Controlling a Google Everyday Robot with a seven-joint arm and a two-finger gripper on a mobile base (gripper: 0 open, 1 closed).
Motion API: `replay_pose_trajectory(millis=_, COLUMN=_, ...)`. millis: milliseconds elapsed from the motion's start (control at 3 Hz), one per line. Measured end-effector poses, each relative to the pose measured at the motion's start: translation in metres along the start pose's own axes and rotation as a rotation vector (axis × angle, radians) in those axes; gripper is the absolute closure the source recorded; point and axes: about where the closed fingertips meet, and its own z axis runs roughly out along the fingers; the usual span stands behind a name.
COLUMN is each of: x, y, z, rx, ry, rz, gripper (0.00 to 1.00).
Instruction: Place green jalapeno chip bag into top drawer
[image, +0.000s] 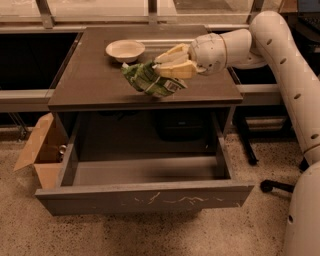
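Next, I let go of the green jalapeno chip bag in the back of the top drawer (168, 134) below the table's edge. The bag now hangs above the table's front part.
The green jalapeno chip bag (150, 80) is crinkled and shiny and hangs in the air above the front part of the table top (95, 80). My gripper (162, 65) is shut on the bag's right end, its pale yellow fingers (172, 71) pointing left. The white arm reaches in from the right. The top drawer (145, 197) is pulled open below the table's front edge, and its scratched grey front panel faces me. Its inside is empty.
A white round bowl (125, 49) stands at the back of the table top. A tan cardboard box (37, 150) lies on the floor to the left of the drawer. A dark object sits under the table. A chair base (272, 186) is at the right.
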Motion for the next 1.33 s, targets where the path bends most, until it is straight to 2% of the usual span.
replay_pose_trajectory(millis=333, x=-0.005, y=0.013, z=0.013, rx=-0.058, ry=0.020, rz=-0.015, gripper=1.00)
replay_pose_trajectory(millis=667, x=-0.017, y=0.063, z=0.039, rx=-0.190, ry=0.132, rz=-0.067, gripper=1.00)
replay_pose_trajectory(millis=1000, x=0.000, y=0.095, z=0.049, rx=-0.244, ry=0.229, rz=-0.059, gripper=1.00)
replay_pose_trajectory(millis=1333, x=0.027, y=0.102, z=0.047, rx=-0.247, ry=0.282, rz=-0.037, gripper=1.00)
